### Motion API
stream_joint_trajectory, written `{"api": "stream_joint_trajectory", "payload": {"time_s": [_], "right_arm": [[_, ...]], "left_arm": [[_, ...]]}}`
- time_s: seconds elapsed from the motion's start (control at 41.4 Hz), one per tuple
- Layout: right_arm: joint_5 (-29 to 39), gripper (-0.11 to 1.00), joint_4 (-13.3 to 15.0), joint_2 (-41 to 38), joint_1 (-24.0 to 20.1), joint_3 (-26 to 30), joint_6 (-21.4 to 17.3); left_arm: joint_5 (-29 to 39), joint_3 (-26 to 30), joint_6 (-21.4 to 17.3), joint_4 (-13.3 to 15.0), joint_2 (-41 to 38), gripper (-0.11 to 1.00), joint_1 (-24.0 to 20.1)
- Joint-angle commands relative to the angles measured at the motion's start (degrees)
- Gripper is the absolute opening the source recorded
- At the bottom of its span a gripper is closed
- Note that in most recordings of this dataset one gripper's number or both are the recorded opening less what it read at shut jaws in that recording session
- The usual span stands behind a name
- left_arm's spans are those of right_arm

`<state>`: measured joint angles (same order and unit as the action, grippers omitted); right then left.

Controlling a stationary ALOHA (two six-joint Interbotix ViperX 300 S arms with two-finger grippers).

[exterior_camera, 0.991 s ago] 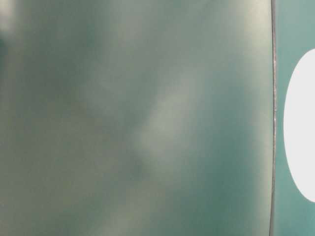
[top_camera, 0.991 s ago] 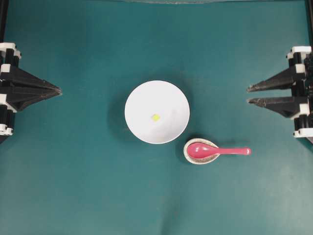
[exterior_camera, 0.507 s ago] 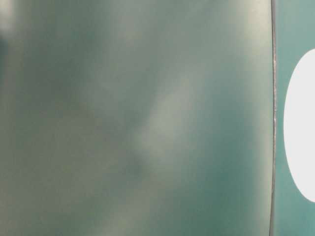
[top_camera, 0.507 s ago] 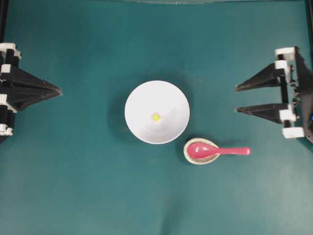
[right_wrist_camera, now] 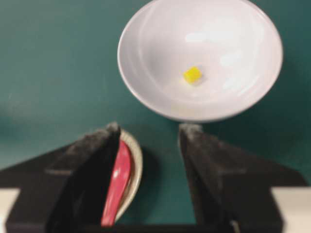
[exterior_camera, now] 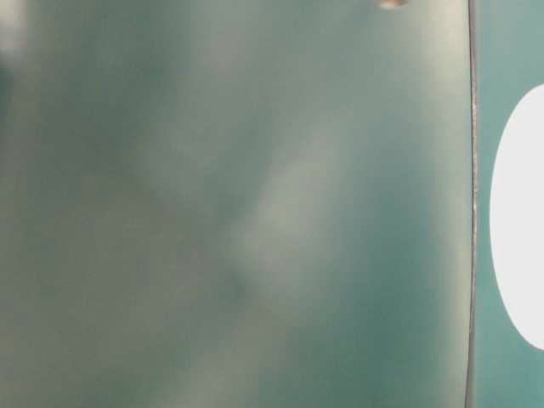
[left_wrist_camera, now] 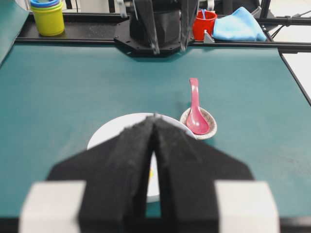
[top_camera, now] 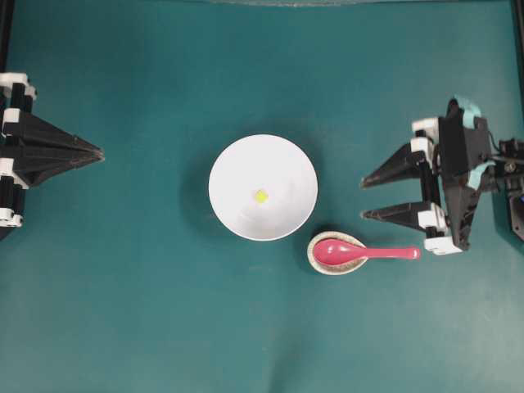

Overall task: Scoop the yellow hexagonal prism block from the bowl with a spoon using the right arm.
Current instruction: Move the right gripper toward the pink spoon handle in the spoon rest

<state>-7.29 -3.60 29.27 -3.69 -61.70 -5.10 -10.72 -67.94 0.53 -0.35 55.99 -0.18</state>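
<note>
The pink-red spoon's handle point(top_camera: 381, 253), just outside the small speckled rest, is the next thing my right gripper will go to, and I will close it there.
The white bowl point(top_camera: 263, 187) sits mid-table with the tiny yellow block point(top_camera: 260, 196) in it; both also show in the right wrist view, bowl point(right_wrist_camera: 146, 73) and block point(right_wrist_camera: 192, 74). The pink-red spoon point(top_camera: 364, 252) lies with its scoop in the small speckled rest point(top_camera: 315, 260), handle pointing right. My right gripper point(top_camera: 363, 197) is open and empty, above and right of the spoon; in its wrist view point(right_wrist_camera: 148, 130) the spoon point(right_wrist_camera: 118, 182) shows beside the left finger. My left gripper point(top_camera: 100, 152) is shut and empty at the left edge, also in its wrist view point(left_wrist_camera: 155, 116).
In the left wrist view, a yellow and blue cup stack point(left_wrist_camera: 47, 17), a red cup point(left_wrist_camera: 203, 24) and a blue cloth point(left_wrist_camera: 240, 25) sit beyond the table's far rim. The table-level view is blurred, showing only a white shape point(exterior_camera: 518, 217).
My right gripper has moved left from the right edge toward the spoon and bowl, staying open. The left gripper, bowl, block and spoon have not moved.
</note>
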Motion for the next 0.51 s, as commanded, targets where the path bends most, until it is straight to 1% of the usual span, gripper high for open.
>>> {"api": "stream_joint_trajectory", "payload": {"time_s": [0.0,0.169,0.242,0.314,0.411,0.483], "right_arm": [[-6.7,0.57,-1.1,-1.1,-1.5,-2.2,0.0],[-16.7,0.57,-4.6,-5.0,-4.9,-7.4,-0.1],[-21.2,0.57,-6.4,-7.1,-6.5,-9.1,-0.1],[-26.3,0.57,-8.9,-10.0,-8.2,-11.0,-0.1],[-33.1,0.56,-11.9,-14.1,-10.5,-12.5,0.0],[-37.1,0.57,-13.4,-17.1,-12.0,-12.8,0.0]], "left_arm": [[-0.2,1.5,0.1,-0.1,-0.5,0.0,0.0],[-0.1,1.5,0.1,-0.2,-0.5,0.0,-0.1],[-0.2,1.5,0.1,-0.1,-0.6,0.0,0.0],[-0.1,1.5,0.1,-0.2,-0.6,0.0,0.0],[-0.1,1.5,0.1,-0.2,-0.6,0.0,0.0],[-0.1,1.5,0.1,-0.2,-0.7,0.0,0.0]]}}
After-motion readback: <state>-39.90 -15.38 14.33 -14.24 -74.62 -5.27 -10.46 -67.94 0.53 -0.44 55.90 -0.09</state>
